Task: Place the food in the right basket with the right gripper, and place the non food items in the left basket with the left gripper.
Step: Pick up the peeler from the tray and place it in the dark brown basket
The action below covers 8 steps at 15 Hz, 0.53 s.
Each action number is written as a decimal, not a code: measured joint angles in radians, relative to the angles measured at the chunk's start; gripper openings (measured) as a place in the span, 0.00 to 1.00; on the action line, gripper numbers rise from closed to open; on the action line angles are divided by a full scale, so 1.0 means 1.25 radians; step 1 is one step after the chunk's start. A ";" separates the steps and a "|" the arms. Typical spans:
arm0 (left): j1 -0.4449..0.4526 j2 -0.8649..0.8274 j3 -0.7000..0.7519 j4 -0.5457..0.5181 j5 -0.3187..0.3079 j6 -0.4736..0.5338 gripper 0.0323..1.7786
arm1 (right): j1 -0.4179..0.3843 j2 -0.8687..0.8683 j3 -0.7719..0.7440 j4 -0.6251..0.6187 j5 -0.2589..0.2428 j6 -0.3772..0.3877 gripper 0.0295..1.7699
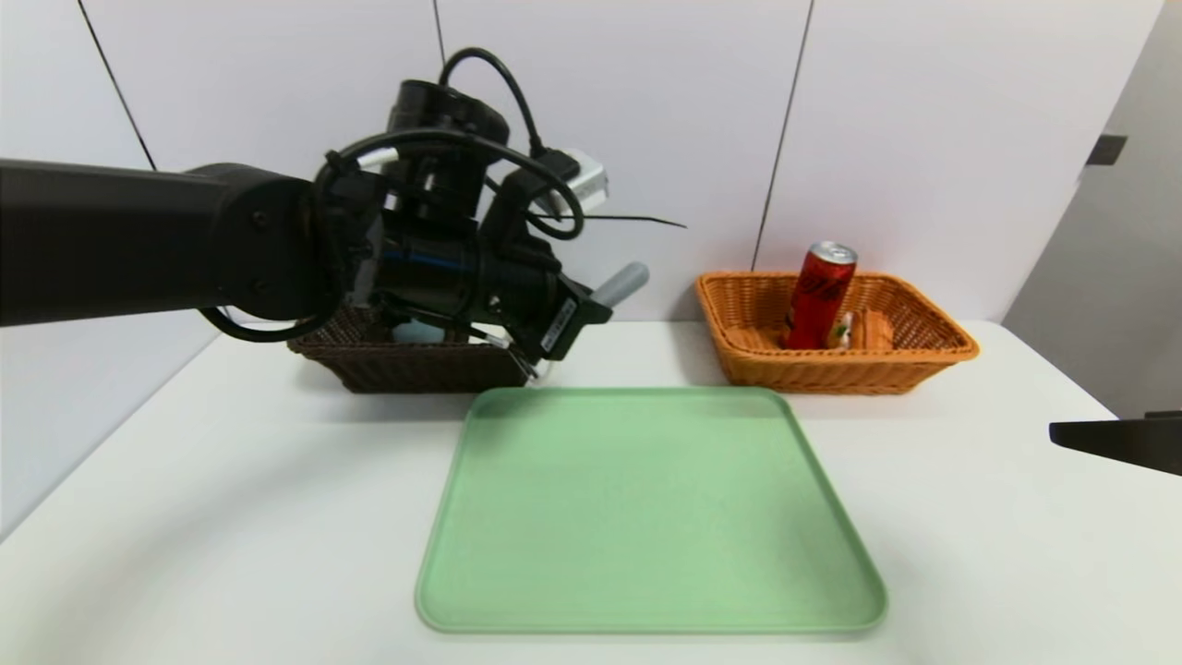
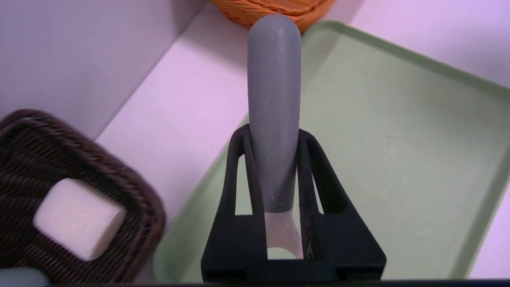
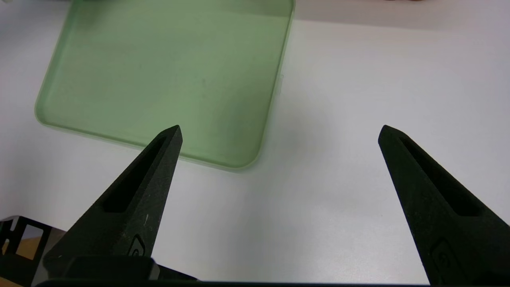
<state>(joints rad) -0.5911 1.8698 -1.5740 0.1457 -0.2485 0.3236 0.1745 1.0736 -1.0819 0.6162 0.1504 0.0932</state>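
Observation:
The robot's left gripper will release the gray-handled peeler across the white bar in the dark brown basket (image 1: 490, 332) (image 2: 96, 237).
My left gripper (image 2: 273, 133) is shut on the grey handle of the white peeler (image 2: 273, 99). It hangs by the right end of the dark brown left basket (image 1: 406, 369), over the far left corner of the green tray (image 1: 646, 517). The handle (image 1: 621, 283) sticks out toward the right. A white bar (image 2: 77, 218) and a blue-grey cup (image 1: 420, 331) lie in that basket. The orange-tan right basket (image 1: 836, 374) holds the red soda can (image 1: 820, 294), standing, and the cake wedge (image 1: 863, 330). My right gripper (image 3: 279, 131) stands open over bare table, with nothing between its fingers.
The green tray (image 3: 171, 71) lies in the middle of the white table with nothing on it. Both baskets stand at the back against the white wall. The right arm's black tip (image 1: 1113, 441) shows at the right edge of the head view.

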 joint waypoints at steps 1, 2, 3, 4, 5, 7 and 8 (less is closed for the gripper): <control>0.026 -0.011 -0.005 0.001 0.000 0.000 0.13 | 0.000 -0.001 0.000 0.000 0.000 0.000 0.96; 0.051 -0.018 -0.013 0.001 0.000 0.002 0.13 | 0.000 -0.002 0.000 0.000 0.000 0.000 0.96; 0.079 -0.022 -0.022 0.001 0.000 0.003 0.13 | 0.000 -0.003 0.001 0.000 0.000 0.000 0.96; 0.106 -0.021 -0.033 0.001 -0.001 0.007 0.13 | 0.000 -0.003 0.001 0.000 0.000 0.000 0.96; 0.131 -0.017 -0.045 0.000 -0.001 0.012 0.13 | 0.000 -0.003 0.001 0.000 0.000 -0.001 0.96; 0.178 0.006 -0.070 -0.001 -0.002 0.020 0.13 | 0.000 -0.003 0.000 0.000 0.000 -0.001 0.96; 0.193 0.019 -0.079 -0.002 -0.001 0.019 0.13 | 0.000 -0.003 0.000 0.000 0.000 -0.001 0.96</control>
<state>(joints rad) -0.3502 1.8930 -1.6726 0.1428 -0.2500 0.3472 0.1745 1.0698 -1.0815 0.6162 0.1504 0.0917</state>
